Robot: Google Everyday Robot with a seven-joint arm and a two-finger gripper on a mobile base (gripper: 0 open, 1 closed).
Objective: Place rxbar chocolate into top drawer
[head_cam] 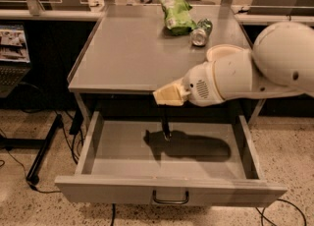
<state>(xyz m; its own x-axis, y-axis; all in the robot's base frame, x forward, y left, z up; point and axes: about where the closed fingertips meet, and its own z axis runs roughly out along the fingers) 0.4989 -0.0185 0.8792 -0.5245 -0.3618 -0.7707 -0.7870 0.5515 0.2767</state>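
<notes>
The robot's gripper will release the rxbar chocolate, now still hanging high over the open drawer, on the drawer's bottom behind the wire handle (183, 163), near the front panel.
My gripper (166, 96), cream-coloured at the end of the white arm, hangs just past the table's front edge, above the open top drawer (122, 151). It is shut on the rxbar chocolate (165, 122), a thin black bar that hangs straight down from the fingers. The bar's lower end is still high over the drawer, seen against its back middle; it does not touch the floor of the drawer. The drawer is pulled fully out, with its wire handle (170, 198) centred on the front panel. The arm's shadow lies on the drawer floor.
On the grey table top (127, 53) lie a green crinkled snack bag (176, 13), a tipped can (200, 32) and a white bowl (222, 51), partly hidden by the arm. A laptop (12, 48) stands at the left. Cables run over the floor.
</notes>
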